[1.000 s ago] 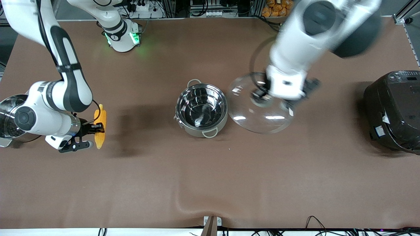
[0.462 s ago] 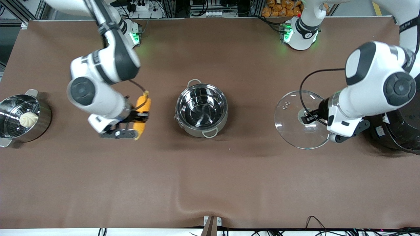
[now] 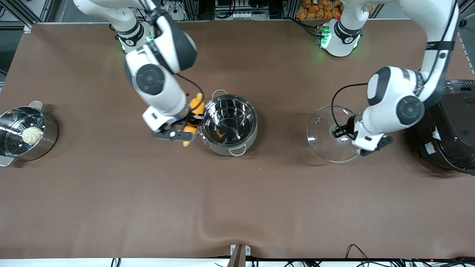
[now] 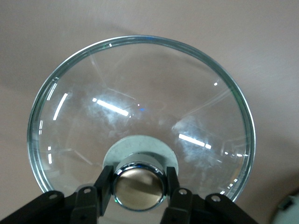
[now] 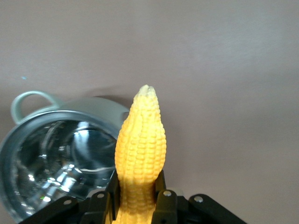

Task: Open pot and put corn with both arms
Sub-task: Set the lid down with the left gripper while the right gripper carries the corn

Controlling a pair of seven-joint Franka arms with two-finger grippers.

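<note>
Next, my left gripper releases the glass lid on the bare table [image 3: 335, 131] between the steel pot and the black cooker. The lid is now held over the table there.
The open steel pot [image 3: 228, 124] stands at the table's middle with no lid and nothing in it; it also shows in the right wrist view [image 5: 56, 154]. My right gripper [image 3: 190, 124] is shut on the yellow corn [image 3: 193, 118] and holds it in the air beside the pot's rim, toward the right arm's end. The right wrist view shows the corn [image 5: 140, 149] between the fingers [image 5: 163, 198]. My left gripper [image 3: 343, 130] is shut on the metal knob [image 4: 138, 186] of the glass lid [image 3: 330, 133], over the table between the pot and the black cooker.
A steel steamer pot [image 3: 50, 128] with a white bun [image 3: 32, 135] stands at the right arm's end. A large black cooker [image 3: 449, 126] stands at the left arm's end, close beside my left arm's wrist.
My right gripper lifted the corn from the right arm's end and carried it to the pot's rim. My left gripper carried the lid from beside the pot toward the black cooker.
</note>
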